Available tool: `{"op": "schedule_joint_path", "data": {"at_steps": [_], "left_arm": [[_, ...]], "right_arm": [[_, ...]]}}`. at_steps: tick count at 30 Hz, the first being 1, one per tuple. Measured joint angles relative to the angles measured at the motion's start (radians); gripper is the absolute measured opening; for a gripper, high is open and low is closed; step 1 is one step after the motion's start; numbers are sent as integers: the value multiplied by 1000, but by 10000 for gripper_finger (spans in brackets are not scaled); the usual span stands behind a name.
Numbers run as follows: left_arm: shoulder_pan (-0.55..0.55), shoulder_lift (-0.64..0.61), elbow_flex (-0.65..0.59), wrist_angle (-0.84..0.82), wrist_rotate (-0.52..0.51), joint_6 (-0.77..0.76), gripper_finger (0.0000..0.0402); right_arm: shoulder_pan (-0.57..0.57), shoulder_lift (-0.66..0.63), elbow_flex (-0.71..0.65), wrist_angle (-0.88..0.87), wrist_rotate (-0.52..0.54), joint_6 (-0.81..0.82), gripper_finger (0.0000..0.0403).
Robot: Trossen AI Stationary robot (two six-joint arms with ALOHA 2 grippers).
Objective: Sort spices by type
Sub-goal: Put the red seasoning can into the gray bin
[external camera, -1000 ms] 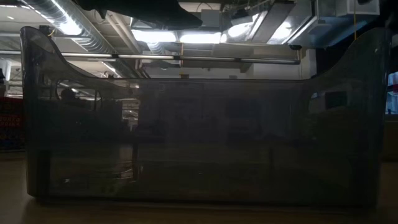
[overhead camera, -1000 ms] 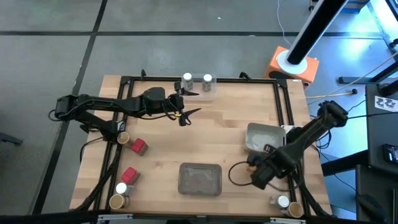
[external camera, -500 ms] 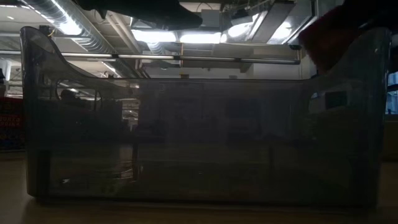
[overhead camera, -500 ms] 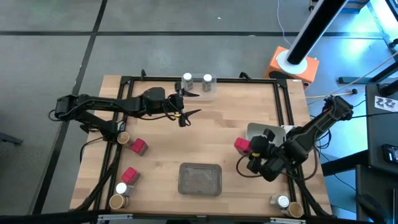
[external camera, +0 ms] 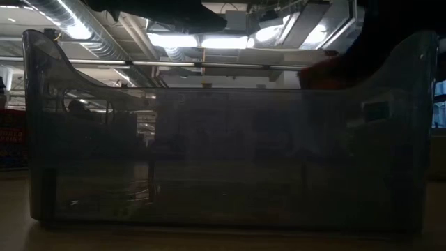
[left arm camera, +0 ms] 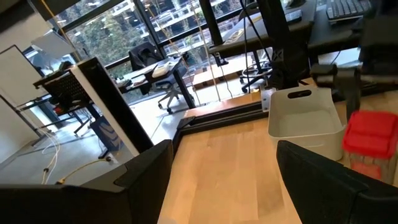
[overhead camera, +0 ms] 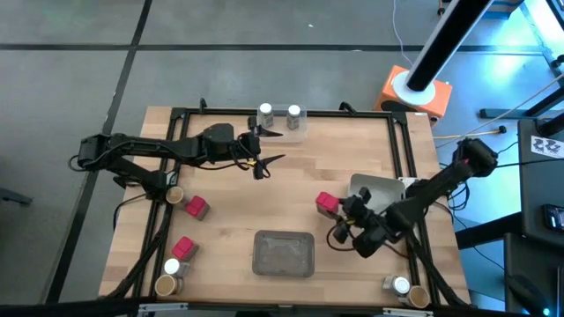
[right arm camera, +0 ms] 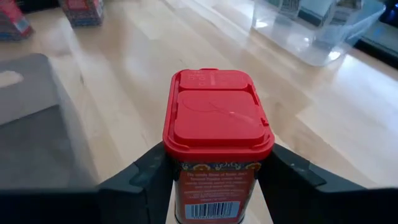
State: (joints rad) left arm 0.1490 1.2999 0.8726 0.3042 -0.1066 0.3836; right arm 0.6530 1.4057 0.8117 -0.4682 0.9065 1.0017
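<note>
The robot's right gripper holds the body of the red pack at a slant, so it should put the pack down and take it from straight above its lid point(right arm camera: 217, 115).
My right gripper point(overhead camera: 333, 208) is shut on a small red boxy pack point(right arm camera: 216, 121) above the table's middle right, beside the pale tray point(overhead camera: 377, 187). My left gripper point(overhead camera: 275, 146) hovers open and empty at the far middle, near the clear plastic tray point(overhead camera: 295, 130), which holds two white-capped jars point(overhead camera: 265, 112). Along the left edge stand two red packs point(overhead camera: 196, 208), two tan-topped jars point(overhead camera: 174, 195) and a white-capped jar point(overhead camera: 173, 267). One white-capped jar point(overhead camera: 401, 286) and one tan-topped jar point(overhead camera: 416, 297) stand at the near right corner. My right gripper pinches the red pack between its two fingers point(right arm camera: 152, 174), on two opposite sides of its body point(right arm camera: 186, 177) just under the red lid. The fingers slant down from the table's right. The pack is lifted clear of the wood, lid end up.
A grey rectangular tray point(overhead camera: 283, 254) lies at the near middle; in the low view its dark wall point(external camera: 223, 160) fills the picture. Bare wood lies between the trays and the left-hand spices. A black frame rail point(overhead camera: 405, 150) runs along the table's sides.
My right gripper has swung from the near right toward the table's middle and turned about. The red pack, hidden under the gripper a second ago, now shows in front of it and has travelled toward the table's left. My left arm has kept still.
</note>
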Motion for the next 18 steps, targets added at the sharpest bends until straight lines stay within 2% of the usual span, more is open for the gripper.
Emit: {"op": "schedule_joint_path", "data": {"at_steps": [3, 18], "left_arm": [[0, 0, 0, 0, 0, 2, 276], [0, 1, 0, -1, 0, 9, 276]], "right_arm": [[-21, 30, -34, 77, -2, -12, 199], [-32, 188, -54, 185, -73, -15, 203]]}}
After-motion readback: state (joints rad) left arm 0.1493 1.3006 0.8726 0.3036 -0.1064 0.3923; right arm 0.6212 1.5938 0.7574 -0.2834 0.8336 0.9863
